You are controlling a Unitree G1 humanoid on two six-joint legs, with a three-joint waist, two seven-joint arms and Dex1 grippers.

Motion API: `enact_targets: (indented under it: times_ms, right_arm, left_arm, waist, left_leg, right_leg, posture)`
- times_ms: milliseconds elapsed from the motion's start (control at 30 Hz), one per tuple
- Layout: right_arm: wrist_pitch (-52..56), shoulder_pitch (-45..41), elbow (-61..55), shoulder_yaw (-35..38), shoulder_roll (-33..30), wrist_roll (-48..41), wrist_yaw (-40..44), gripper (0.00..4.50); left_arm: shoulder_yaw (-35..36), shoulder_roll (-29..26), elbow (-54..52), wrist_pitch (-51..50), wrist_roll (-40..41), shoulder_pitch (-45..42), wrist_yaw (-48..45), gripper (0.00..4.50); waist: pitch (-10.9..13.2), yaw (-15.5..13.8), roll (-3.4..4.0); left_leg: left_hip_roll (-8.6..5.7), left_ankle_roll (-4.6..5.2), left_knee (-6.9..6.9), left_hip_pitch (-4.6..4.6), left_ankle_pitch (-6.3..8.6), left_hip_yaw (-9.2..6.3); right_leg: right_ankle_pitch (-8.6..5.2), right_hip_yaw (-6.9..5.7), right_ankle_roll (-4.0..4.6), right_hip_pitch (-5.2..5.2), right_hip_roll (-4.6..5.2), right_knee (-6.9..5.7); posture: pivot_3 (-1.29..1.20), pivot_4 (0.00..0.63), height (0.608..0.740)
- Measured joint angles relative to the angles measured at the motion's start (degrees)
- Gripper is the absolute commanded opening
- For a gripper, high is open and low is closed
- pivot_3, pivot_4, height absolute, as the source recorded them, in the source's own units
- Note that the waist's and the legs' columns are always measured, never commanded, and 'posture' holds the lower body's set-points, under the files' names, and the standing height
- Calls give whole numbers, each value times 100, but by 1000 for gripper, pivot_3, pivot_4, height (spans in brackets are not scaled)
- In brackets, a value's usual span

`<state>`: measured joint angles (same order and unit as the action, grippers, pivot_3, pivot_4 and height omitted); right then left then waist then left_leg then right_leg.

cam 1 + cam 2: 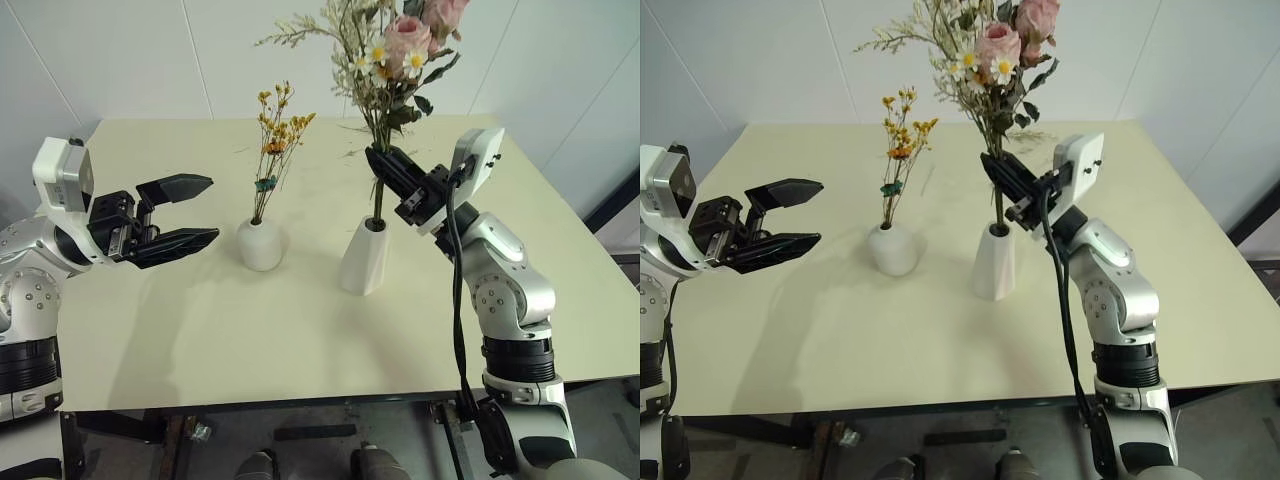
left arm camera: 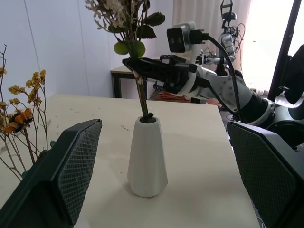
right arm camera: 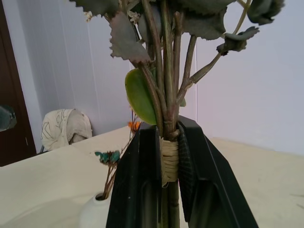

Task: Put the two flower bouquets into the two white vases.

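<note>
The robot's right gripper needs to lower the pink rose bouquet further before releasing it, its stems not yet deep in the opening of the taller cone vase point(image 1: 375, 226).
The thin bunch of yellow-orange dried flowers point(image 1: 278, 135) stands in the short round white vase point(image 1: 261, 244) near the middle of the table. To its right is the taller cone vase point(image 1: 366, 256). The fuller bouquet of pink roses, daisies and leaves point(image 1: 392, 55) has its stems reaching into that vase's mouth. My right gripper point(image 1: 383, 165) is shut on the bouquet's stems just above the vase, at the twine binding point(image 3: 169, 154). My left gripper point(image 1: 200, 210) stands open, left of the round vase, with nothing between its fingers point(image 2: 71, 166).
The pale table point(image 1: 200, 340) carries a few loose dried twigs point(image 1: 355, 128) near its far edge. White wall panels stand behind it. There is bare table in front of both vases and at the right side.
</note>
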<state>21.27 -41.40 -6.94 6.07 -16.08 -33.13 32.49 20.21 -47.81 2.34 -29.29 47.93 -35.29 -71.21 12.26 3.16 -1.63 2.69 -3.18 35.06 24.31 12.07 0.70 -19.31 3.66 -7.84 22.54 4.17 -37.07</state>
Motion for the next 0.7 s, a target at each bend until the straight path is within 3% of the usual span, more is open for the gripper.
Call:
enact_targets:
  times_ms: [700]
  right_arm:
    - [-338, 439, 263, -99, 51, 177, 87, 154]
  left_arm:
    - [-60, 33, -16, -1, -1, -3, 37, 4500]
  waist:
    - [0, -2, 0]
  left_leg:
    - [0, 0, -2, 0, 0, -1]
  right_leg:
    - [0, 0, 0, -1, -1, 3]
  posture:
    - [0, 150, 740]
